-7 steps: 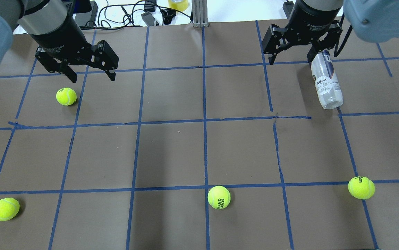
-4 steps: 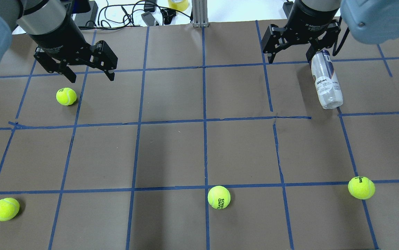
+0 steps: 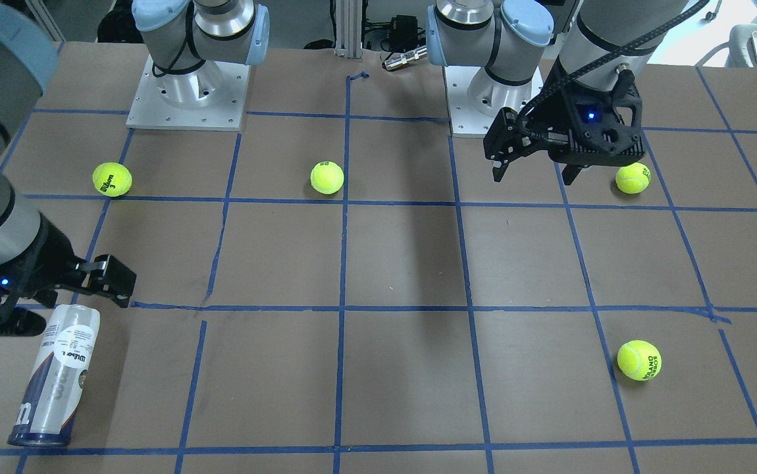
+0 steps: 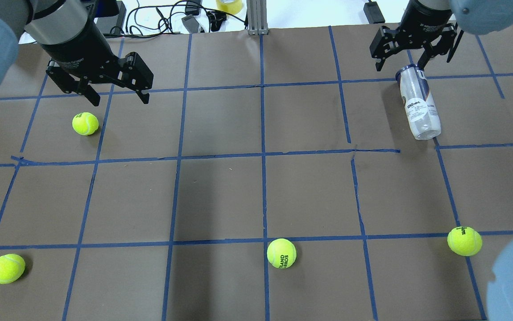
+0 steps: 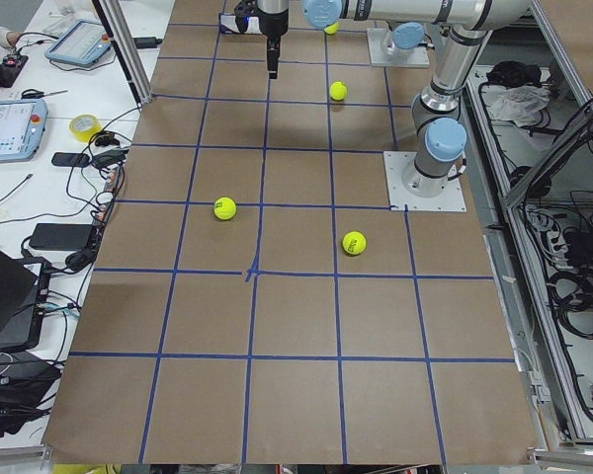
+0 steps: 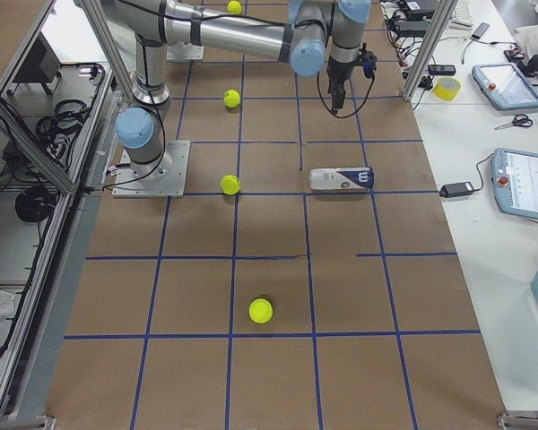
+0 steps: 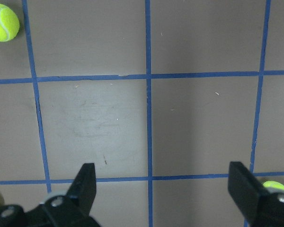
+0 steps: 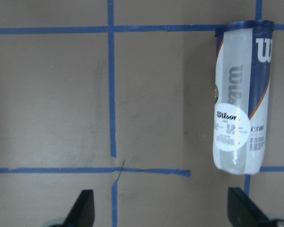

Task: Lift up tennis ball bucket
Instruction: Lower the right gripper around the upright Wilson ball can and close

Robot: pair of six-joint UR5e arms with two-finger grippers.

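The tennis ball bucket is next for my right gripper, which should go there and close across its middle (image 3: 61, 382) (image 8: 240, 94), between the round white sticker and the dark blue rim.
The tennis ball bucket (image 4: 418, 104) is a clear Wilson can with a white and navy label and a dark blue rim. It lies on its side on the brown table at the far right, and also shows in the front-facing view (image 3: 56, 375), the right-side view (image 6: 341, 179) and the right wrist view (image 8: 240, 94). My right gripper (image 4: 400, 64) is open and empty and hovers above the bucket without touching it (image 3: 56, 309) (image 8: 163, 210). My left gripper (image 4: 118, 99) is open and empty, high over the far left (image 3: 536, 174) (image 7: 163, 182).
Loose yellow-green tennis balls lie on the table: one below my left gripper (image 4: 85, 123), one at the near left (image 4: 6, 268), one at the near middle (image 4: 282, 253), one at the near right (image 4: 465, 240). Cables and a tape roll (image 4: 229, 5) lie beyond the far edge.
My right gripper has moved toward the far right edge and looks smaller in the overhead view. The right arm's elbow now shows at the bottom right. The bucket and left gripper have stayed put.
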